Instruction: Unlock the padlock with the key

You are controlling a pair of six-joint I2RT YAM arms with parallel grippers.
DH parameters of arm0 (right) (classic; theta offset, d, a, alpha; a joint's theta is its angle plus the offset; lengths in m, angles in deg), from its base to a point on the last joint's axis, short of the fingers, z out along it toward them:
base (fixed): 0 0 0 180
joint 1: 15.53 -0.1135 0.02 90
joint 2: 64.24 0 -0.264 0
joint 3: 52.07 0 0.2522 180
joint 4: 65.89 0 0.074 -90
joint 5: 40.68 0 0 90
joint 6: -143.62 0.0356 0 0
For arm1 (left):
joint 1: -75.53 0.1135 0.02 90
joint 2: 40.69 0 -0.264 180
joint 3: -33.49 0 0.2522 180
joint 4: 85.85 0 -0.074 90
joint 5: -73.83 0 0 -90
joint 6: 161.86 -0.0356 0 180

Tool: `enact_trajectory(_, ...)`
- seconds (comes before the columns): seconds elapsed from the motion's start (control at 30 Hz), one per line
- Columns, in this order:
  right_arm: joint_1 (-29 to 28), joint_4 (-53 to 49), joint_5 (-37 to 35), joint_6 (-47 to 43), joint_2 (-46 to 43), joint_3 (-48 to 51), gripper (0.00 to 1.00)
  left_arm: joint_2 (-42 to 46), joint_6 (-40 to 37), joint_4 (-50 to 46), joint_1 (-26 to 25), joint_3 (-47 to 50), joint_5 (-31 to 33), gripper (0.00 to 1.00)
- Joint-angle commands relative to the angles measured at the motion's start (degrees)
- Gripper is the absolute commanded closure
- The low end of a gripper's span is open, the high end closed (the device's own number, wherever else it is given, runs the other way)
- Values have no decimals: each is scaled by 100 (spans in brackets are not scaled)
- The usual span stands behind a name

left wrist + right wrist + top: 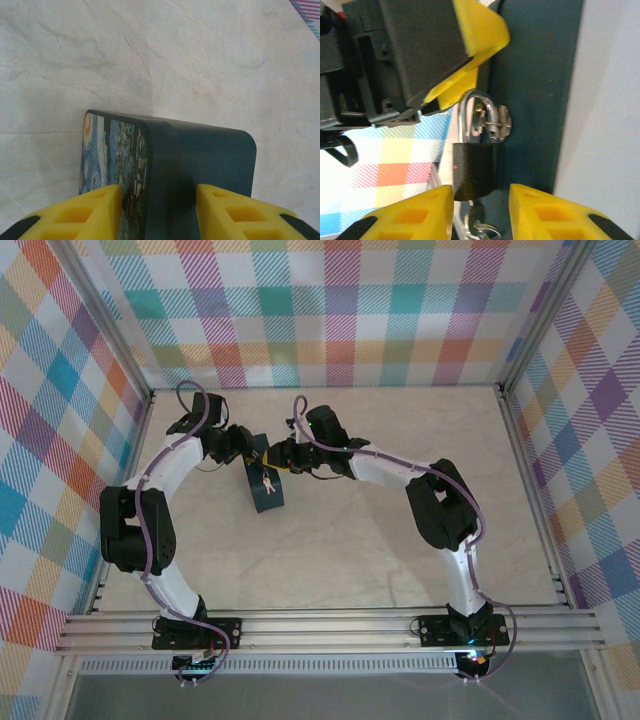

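The robot's right gripper reaches the padlock from the side of the box while the shackle hooks the hasp, so it should open, rise and grip the padlock's body (474, 170) from above.
The small black padlock (474, 170) hangs by its metal shackle (470, 107) from a hasp on the dark blue box (535, 75). The key (477, 220) sticks out of its underside, with a ring attached. My right gripper (481, 194) is open, its yellow fingers on either side of the lock's lower end and of the key, with a gap on the right. My left gripper (159, 197) is shut on the box (210, 150), one finger on its picture face. From above, both grippers (248, 448) (275, 458) meet at the box (268, 495).
The box stands on a pale marble-patterned tabletop (350, 560) inside checked cloth walls (330, 310). Aluminium rails (330, 625) run along the near edge by the arm bases. Purple cables (150, 530) follow both arms.
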Motion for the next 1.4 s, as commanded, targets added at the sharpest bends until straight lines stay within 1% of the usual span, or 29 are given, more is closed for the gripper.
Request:
enact_trajectory(0.0, 3, -1475, -856, -1291, -286, -288, 63, 135, -33, -493, -86, 99, 119, 58)
enact_trajectory(0.17, -162, -1879, -1710, -2432, -783, -465, 62, 147, -18, -513, -91, 74, 80, 58)
enact_trajectory(0.37, -875, -1668, -2664, -4507, -1261, -378, 61, 154, -24, -599, -82, 28, 123, 58)
enact_trajectory(0.5, -1403, -1053, -2922, -6391, -1394, 43, 55, 52, 11, -599, -82, 11, 15, 58)
enact_trajectory(0.6, -1510, -909, -2903, -7012, -1321, 85, 55, 28, 33, -601, -83, -1, -52, 58)
enact_trajectory(0.73, -1497, -940, -2741, -7413, -1136, -39, 55, 46, 39, -609, -80, 7, -54, 58)
enact_trajectory(0.8, -1443, -1016, -2772, -7397, -980, -195, 57, 29, 54, -614, -83, 17, -62, 58)
enact_trajectory(1.03, -1197, -1190, -2403, -6942, -560, -617, 58, 21, 59, -621, -77, -37, -89, 59)
enact_trajectory(1.23, -1009, -1351, -2239, -6630, -273, -881, 58, 27, 51, -610, -78, -20, -85, 59)
enact_trajectory(1.37, -822, -1538, -1986, -6242, -169, -982, 61, 30, 61, -601, -83, 1, -78, 59)
